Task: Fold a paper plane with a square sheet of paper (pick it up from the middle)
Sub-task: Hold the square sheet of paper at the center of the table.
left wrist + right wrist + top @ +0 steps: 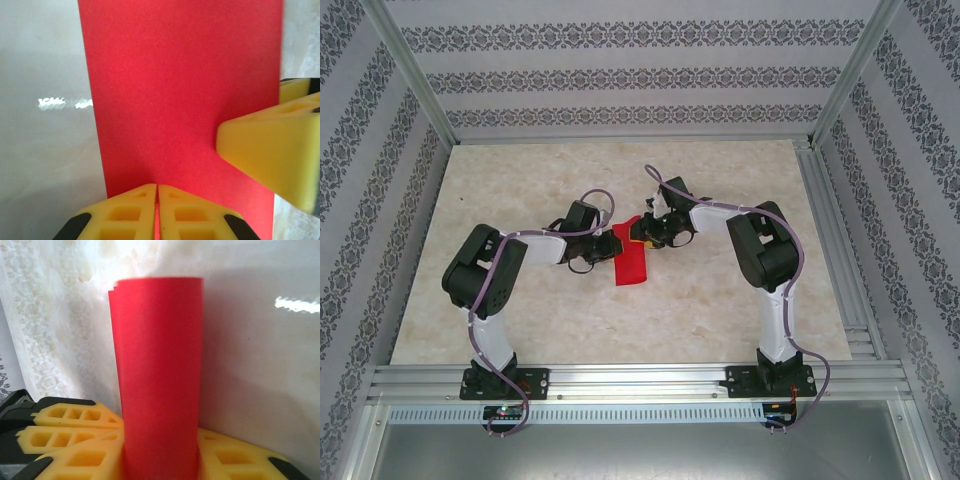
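Observation:
The red paper is curling into a roll between the fingers of my right gripper, so next my right gripper opens, flattens the paper and grabs its long edge (645,260).
The red sheet of paper (631,265) lies in the middle of the table, folded into a long rectangle. My left gripper (612,243) comes at the middle of its long side from the left. In the left wrist view that gripper (158,189) is shut over the paper (185,75), in from its edges, and a thin red line shows between its pads. My right gripper (642,232) meets the opposite side from the right. Its jaws (160,450) stand apart, with the paper (160,365) running out between them. One yellow finger of the right gripper (270,150) rests on the paper's right side.
The beige marble-patterned table top (520,300) spreads all around the paper. Aluminium frame rails (620,380) run along the near edge and up the right side. Patterned walls close in the back and both sides. Both arms bend inward over the table's centre.

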Tool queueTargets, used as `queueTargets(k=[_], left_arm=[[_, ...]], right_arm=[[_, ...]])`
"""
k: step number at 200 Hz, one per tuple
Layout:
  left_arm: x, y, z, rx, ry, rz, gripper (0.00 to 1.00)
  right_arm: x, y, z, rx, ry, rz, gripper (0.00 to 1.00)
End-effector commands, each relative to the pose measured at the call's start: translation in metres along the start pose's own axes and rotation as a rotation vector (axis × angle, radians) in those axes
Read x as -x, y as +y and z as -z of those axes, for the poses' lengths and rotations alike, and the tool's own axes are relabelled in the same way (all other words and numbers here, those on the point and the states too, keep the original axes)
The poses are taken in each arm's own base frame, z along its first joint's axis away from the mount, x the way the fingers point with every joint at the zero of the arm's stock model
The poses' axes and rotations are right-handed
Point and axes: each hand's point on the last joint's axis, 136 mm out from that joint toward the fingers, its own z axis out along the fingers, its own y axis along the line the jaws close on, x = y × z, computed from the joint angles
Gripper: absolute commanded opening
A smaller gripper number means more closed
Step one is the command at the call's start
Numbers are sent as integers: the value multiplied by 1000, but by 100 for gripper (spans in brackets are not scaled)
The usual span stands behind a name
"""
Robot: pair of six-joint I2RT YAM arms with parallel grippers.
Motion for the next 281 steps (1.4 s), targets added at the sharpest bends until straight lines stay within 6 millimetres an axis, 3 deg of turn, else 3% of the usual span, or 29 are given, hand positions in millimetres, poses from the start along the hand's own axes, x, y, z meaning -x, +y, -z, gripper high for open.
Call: queueTargets(k=[1,39,97,122,164,197,281], left_arm=[[-3,3,-6,38,23,-15,10],[-6,9,-10,60,40,-11,9],[-6,6,-13,50,47,-12,9],[-5,3,-12,40,48,-14,9],[4,-12,0,17,9,-20,16],[18,-22,23,29,-80,-22,24],[32,-10,57,89,-189,-9,30]], right_arm=[[3,4,12,-34,-11,10,42],[-7,6,26,-85,0,22,56],[-34,-4,20,-172,81,74,56],[-36,-5,15,-185,98,89,52],[-33,-21,16,-218,83,61,35],[-32,-36,18,-236,74,36,32],[-34,-51,20,-266,91,34,26]])
